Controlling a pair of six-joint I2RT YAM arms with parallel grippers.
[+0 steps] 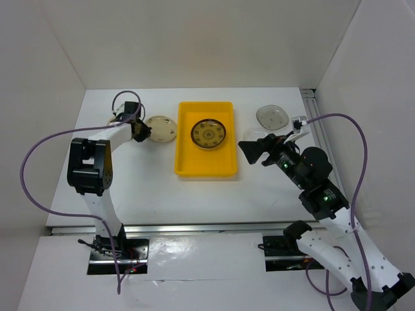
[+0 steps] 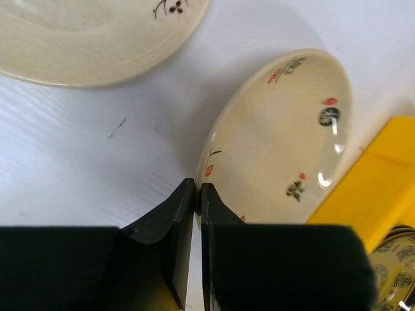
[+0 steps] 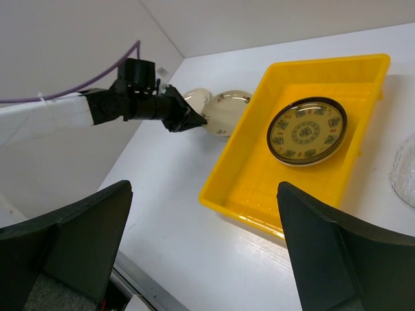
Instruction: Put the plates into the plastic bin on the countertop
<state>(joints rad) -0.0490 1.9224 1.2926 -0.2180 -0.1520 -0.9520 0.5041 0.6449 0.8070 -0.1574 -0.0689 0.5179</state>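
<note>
Next, I release the cream plate, now tilted up beside the bin wall, with my left gripper onto the cream-and-dark patterned plate (image 1: 207,131) in the yellow bin.
The yellow plastic bin (image 1: 188,162) stands mid-table and holds a cream-and-dark patterned plate (image 1: 209,133). Left of the bin, my left gripper (image 1: 139,129) is shut on the rim of a cream plate with small red and dark marks (image 2: 285,142), which is tilted up beside the bin wall (image 2: 376,188). In the left wrist view the jaws (image 2: 198,188) pinch its near edge. A second cream plate (image 2: 97,39) lies flat to the left of it. A clear glass plate (image 1: 272,116) lies right of the bin. My right gripper (image 1: 249,149) is open and empty, raised right of the bin.
White walls enclose the countertop on three sides. A metal rail (image 1: 194,228) runs along the front edge. In the right wrist view the bin (image 3: 240,194), its plate (image 3: 307,131) and the left arm (image 3: 139,103) all show.
</note>
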